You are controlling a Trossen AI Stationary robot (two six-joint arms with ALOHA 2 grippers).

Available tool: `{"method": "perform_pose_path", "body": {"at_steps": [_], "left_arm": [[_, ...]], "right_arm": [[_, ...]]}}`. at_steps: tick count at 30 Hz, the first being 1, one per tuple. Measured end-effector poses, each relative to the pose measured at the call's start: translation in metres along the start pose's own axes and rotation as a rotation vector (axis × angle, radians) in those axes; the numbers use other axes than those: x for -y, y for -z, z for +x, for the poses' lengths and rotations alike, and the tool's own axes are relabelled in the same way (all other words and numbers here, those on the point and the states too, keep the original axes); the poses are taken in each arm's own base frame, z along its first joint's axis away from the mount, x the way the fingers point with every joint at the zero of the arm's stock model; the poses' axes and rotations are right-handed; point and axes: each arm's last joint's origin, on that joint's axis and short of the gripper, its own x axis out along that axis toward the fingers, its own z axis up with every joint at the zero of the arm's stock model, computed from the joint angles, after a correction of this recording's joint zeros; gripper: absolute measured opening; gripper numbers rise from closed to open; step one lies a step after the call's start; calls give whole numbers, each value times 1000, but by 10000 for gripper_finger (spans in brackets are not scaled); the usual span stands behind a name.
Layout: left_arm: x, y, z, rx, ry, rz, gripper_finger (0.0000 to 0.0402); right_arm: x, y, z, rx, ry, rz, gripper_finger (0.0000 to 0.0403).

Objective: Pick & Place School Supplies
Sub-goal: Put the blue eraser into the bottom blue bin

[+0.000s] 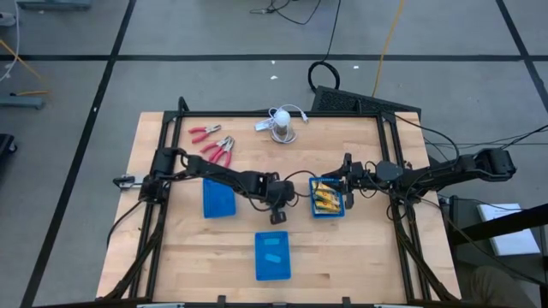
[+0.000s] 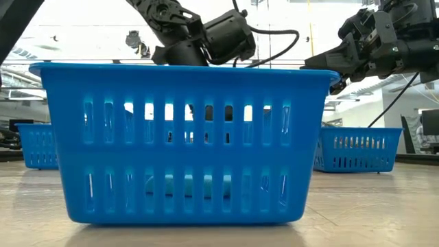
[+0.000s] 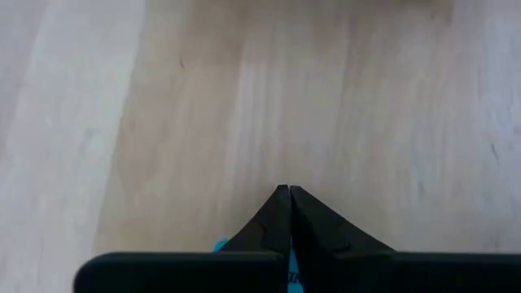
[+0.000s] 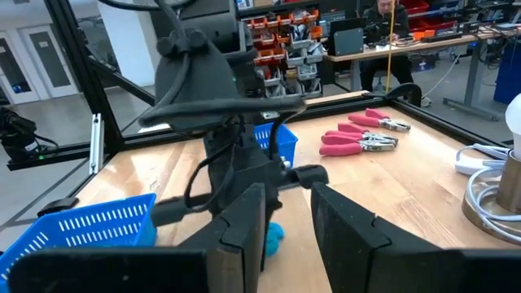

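I need to open my left gripper's fingers, as they meet past the light-blue blocks, then back off over the blocks and close around one block (image 3: pixel 295 278).
My left gripper (image 3: pixel 286 195) points down over bare wood between the three blue trays, in the high view (image 1: pixel 277 205), shut and empty (image 4: pixel 274 234). My right gripper (image 4: pixel 289 224) is open and holds nothing. It hovers at the far edge of the tray (image 1: pixel 313 210) that holds yellow-orange boxes (image 1: pixel 326 199). Two light-blue blocks (image 1: pixel 273 251) lie in the near tray (image 1: pixel 260 269). Three red-handled pliers (image 1: pixel 205 131) (image 1: pixel 221 151) lie flat near the table's far left corner; the right wrist view also shows the pliers (image 4: pixel 358 134). My left gripper is shut on nothing just past two other light-blue blocks on the table, coming from above and pointing down. Only slivers of these blocks (image 3: pixel 218 244) show beside the fingers, behind their meeting tips. These blocks rest on the table; no part of them is gripped by the fingers.
A third blue tray (image 1: pixel 218 198) sits left of my left gripper. The white round object with a cable (image 1: pixel 282 125) stands at the far edge. In the low view the near tray (image 2: pixel 185 137) fills the foreground. A person sits at a desk (image 4: pixel 383 24) beyond the table.
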Motion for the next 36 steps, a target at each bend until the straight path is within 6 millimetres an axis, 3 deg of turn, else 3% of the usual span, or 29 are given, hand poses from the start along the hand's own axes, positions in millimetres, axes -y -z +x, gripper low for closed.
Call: {"method": "perform_pose_path", "body": {"at_steps": [18, 23, 27, 31, 36], "left_arm": [[15, 21, -10, -173, -55, -4, 4], [15, 19, -29, -135, -71, -54, 10], [14, 21, -58, -148, -88, -155, 10], [7, 30, -83, -184, -255, -293, 46], [10, 36, -84, -188, -319, -410, 127]], "right_arm": [[0, 0, 0, -4, -3, 0, 93], [0, 0, 0, -4, -3, 0, 93], [0, 0, 0, 0, -4, 0, 93], [0, 0, 0, -1, -4, 0, 93], [0, 0, 0, -2, -4, 0, 93]]}}
